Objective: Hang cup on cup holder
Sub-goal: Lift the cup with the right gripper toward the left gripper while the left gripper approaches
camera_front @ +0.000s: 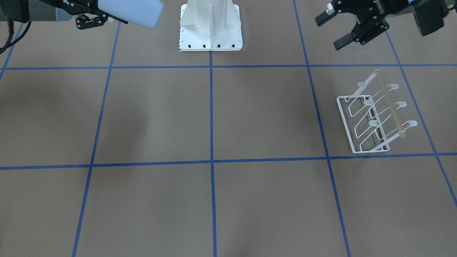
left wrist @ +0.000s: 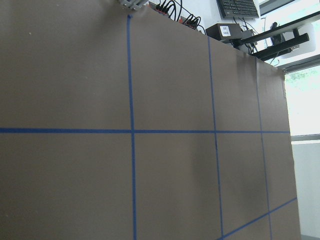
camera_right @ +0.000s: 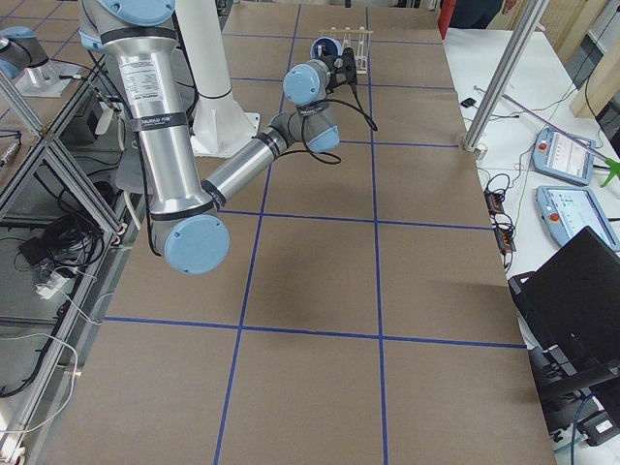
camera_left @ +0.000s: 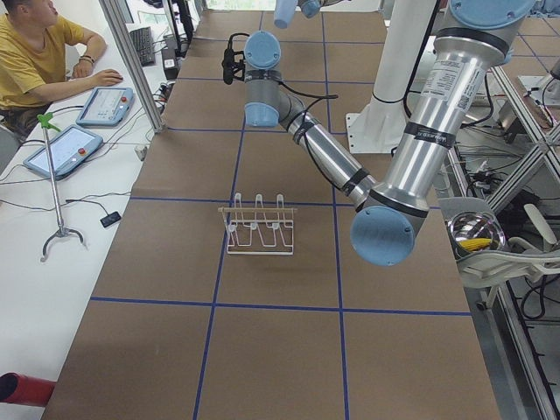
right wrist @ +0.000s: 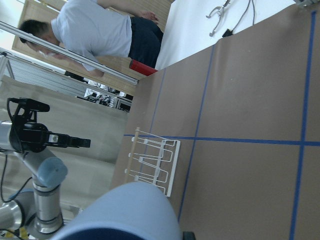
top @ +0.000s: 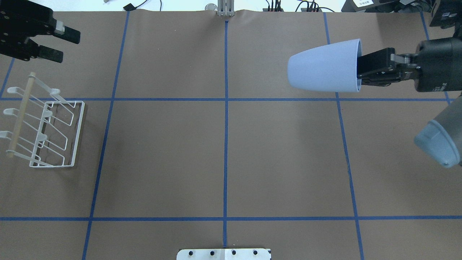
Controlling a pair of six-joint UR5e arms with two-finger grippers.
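The base end of the pale blue cup [camera_front: 150, 13], opposite the cup's rim that my right gripper holds, will get my left gripper closed around it.
The pale blue cup [top: 325, 66] is held on its side well above the table's far right part, base pointing toward the table's middle. My right gripper [top: 365, 71] is shut on its rim wall, one finger inside the cup. It also shows in the front-facing view [camera_front: 134, 12] and at the bottom of the right wrist view [right wrist: 120, 212]. The white wire cup holder [top: 43, 133] with its wooden rod stands on the table at the far left, also seen from the front [camera_front: 375, 117]. My left gripper [top: 59, 45] hangs open and empty beyond the holder.
The white robot base plate [top: 223, 254] sits at the near middle edge. Blue tape lines [top: 225, 144] divide the brown table. An operator [camera_left: 35, 52] sits at the far side with teach pendants [camera_left: 66, 149]. A metal bowl [camera_left: 477, 232] lies off the table.
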